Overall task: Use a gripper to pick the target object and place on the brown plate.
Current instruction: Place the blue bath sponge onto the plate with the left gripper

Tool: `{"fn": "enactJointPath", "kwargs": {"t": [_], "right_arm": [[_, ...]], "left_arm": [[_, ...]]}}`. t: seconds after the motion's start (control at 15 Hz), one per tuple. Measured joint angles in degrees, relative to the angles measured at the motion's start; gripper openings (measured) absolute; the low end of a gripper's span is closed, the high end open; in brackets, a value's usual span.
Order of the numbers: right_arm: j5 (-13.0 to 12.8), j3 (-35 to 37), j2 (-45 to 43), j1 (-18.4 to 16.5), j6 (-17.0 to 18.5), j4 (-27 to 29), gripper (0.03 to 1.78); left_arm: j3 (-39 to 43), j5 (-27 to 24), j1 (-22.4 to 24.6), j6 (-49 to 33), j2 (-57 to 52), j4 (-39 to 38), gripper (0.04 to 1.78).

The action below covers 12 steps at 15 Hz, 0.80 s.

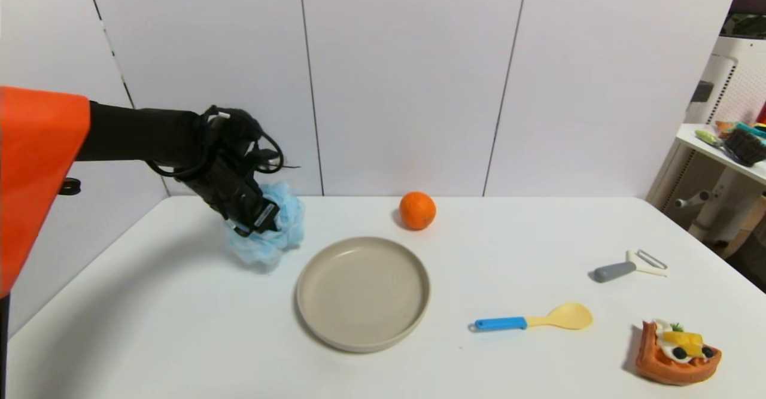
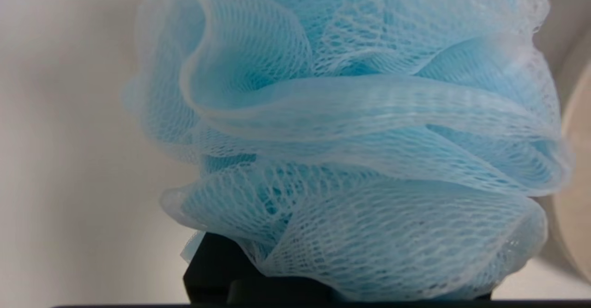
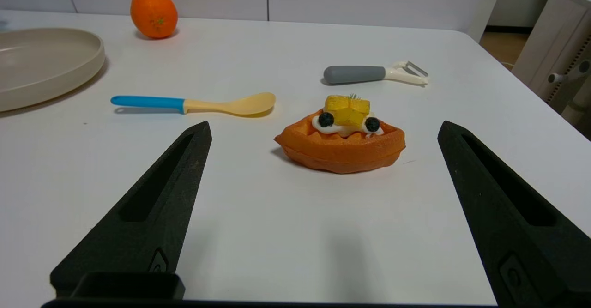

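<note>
Next, I release the light-blue bath pouf, now hanging low over the table, from my left gripper on the middle of the empty brown plate (image 1: 377, 286).
My left gripper (image 1: 262, 222) is buried in the light-blue mesh bath pouf (image 1: 281, 231) and shut on it, at the table's far left, just left of the plate's far rim. The pouf hangs from the hand, low over the table. In the left wrist view the pouf (image 2: 351, 137) fills the picture and hides the fingers. The beige-tan plate (image 1: 363, 291) lies empty at the table's middle; it also shows in the left wrist view (image 2: 577, 183) and the right wrist view (image 3: 41, 63). My right gripper (image 3: 324, 125) is open and empty, low over the table's front right.
An orange (image 1: 417, 210) sits behind the plate. A blue-handled yellow spoon (image 1: 532, 320), a grey-handled peeler (image 1: 628, 266) and a toy waffle (image 1: 676, 352) lie to the right. The waffle (image 3: 341, 144) is just ahead of my right gripper. A side table stands at the far right.
</note>
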Motion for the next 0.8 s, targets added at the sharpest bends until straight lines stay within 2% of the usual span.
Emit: {"fn": "enactJointPath", "kwargs": {"t": [0.27, 0.8], "right_arm": [[0.02, 0.00, 0.00, 0.00, 0.02, 0.00, 1.69], [0.02, 0.00, 0.00, 0.00, 0.00, -0.02, 1.69]], "left_arm": [[-0.62, 0.02, -4.00, -0.52, -5.10, 0.13, 0.65], [1.30, -0.17, -21.49, -2.50, -8.57, 0.44, 0.63]]}}
